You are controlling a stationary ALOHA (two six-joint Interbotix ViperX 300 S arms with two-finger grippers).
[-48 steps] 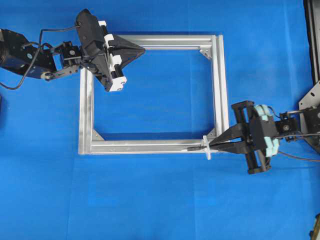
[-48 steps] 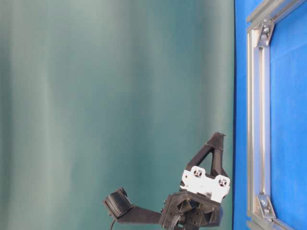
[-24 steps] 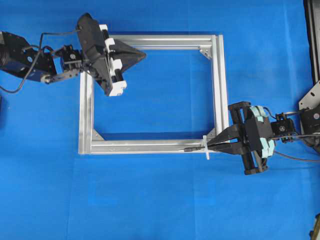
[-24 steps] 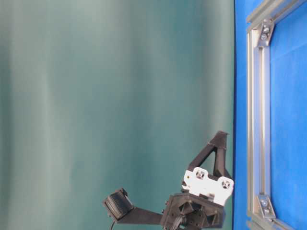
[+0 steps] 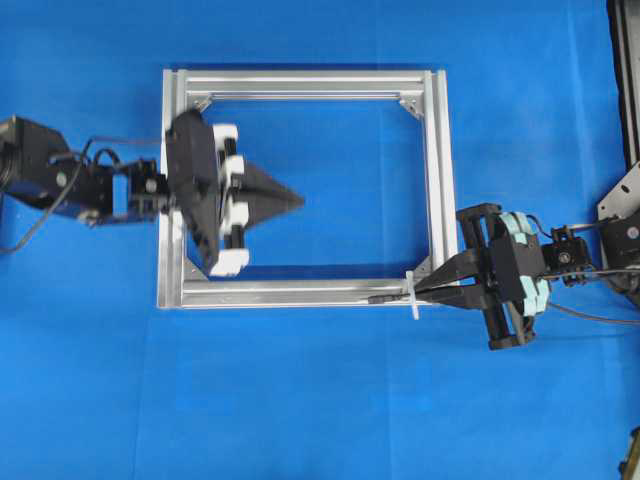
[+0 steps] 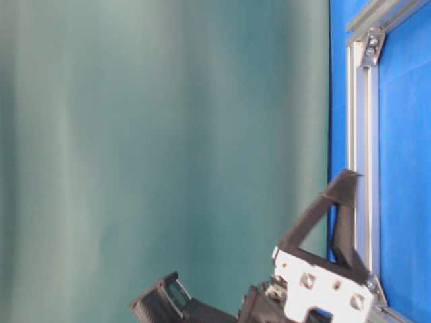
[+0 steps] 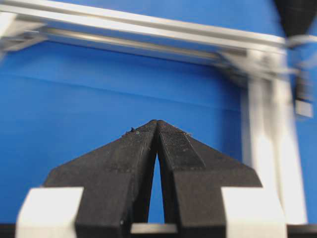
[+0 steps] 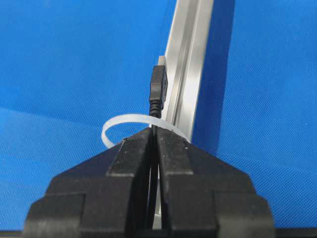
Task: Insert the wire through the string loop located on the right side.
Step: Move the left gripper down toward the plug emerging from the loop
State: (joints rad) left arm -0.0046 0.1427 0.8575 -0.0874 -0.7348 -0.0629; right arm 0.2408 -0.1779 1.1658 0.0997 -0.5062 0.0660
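The fingers of my left gripper need to next move to the plug (image 5: 383, 298) of the wire, which sticks out beyond the white string loop, and close there.
The wire (image 5: 385, 297) is a thin black cable with a plug tip (image 8: 158, 88), lying along the bottom bar of the silver frame (image 5: 300, 82). The white string loop (image 5: 412, 296) stands on that bar near its right corner. In the right wrist view the loop (image 8: 119, 122) arcs over the cable, and the plug sticks out beyond it. My right gripper (image 5: 425, 292) is shut on the wire just behind the loop, and the cable runs between its pads (image 8: 171, 148). My left gripper (image 5: 300, 200) hovers shut and empty over the frame's left inside (image 7: 157, 122).
The frame lies on a blue mat (image 5: 320, 400). Black robot mounts stand at the right edge (image 5: 625, 210) and a dark rail at the top right (image 5: 625, 70). A teal curtain (image 6: 161, 134) fills the table-level view, with the left gripper (image 6: 349, 176) low beside the frame bar.
My left arm has swung down from the frame's top left corner to its lower left inside. The right gripper moved slightly left with the wire, then held still.
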